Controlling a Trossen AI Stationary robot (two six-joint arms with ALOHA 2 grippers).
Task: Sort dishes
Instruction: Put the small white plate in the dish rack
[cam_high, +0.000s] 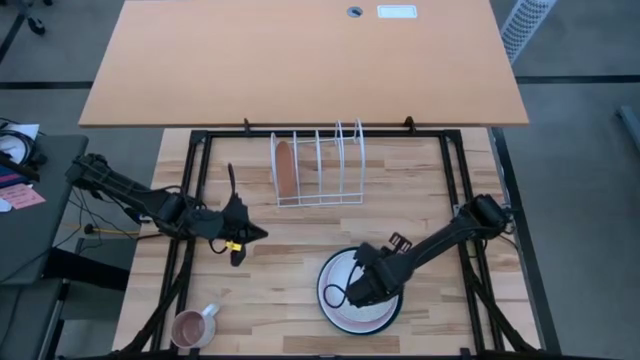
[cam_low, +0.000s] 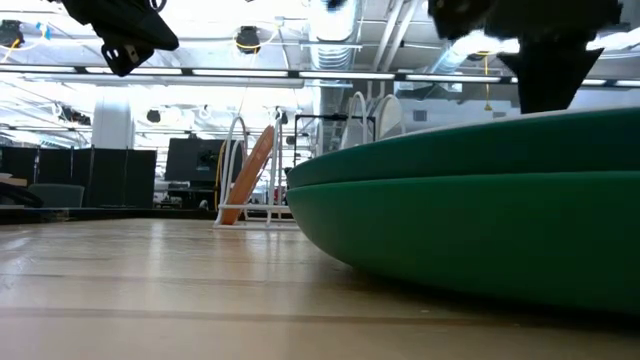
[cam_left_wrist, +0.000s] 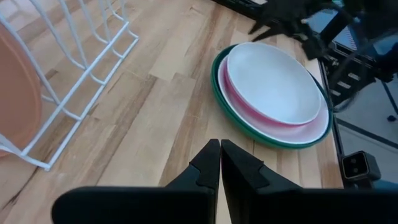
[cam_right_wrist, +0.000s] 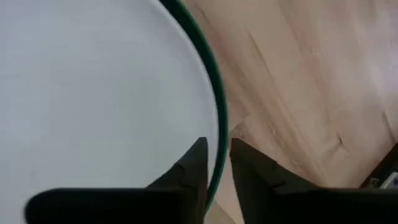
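My right gripper has the green plate's edge inside its fingers, so it should open wider and pinch only the white plate's rim (cam_right_wrist: 210, 115) before it lifts.
Three dishes lie stacked near the table's front edge: a white plate (cam_left_wrist: 273, 84) on a pink plate (cam_left_wrist: 311, 127) on a dark green plate (cam_low: 480, 220). An orange-brown plate (cam_high: 286, 168) stands on edge in the white wire rack (cam_high: 330, 170). My right gripper (cam_right_wrist: 216, 144) points down at the stack's rim (cam_right_wrist: 214, 106), open a little. One finger is over the white plate (cam_right_wrist: 93, 93) and the other is outside the green edge; no touch shows. My left gripper (cam_left_wrist: 220, 144) hangs shut above the bare table, left of the stack.
A small pink mug (cam_high: 190, 327) stands at the table's near left corner. The rack has several free slots to the right of the orange-brown plate. Bare wood lies between the rack and the stack. A black frame (cam_high: 200, 180) borders the table's sides.
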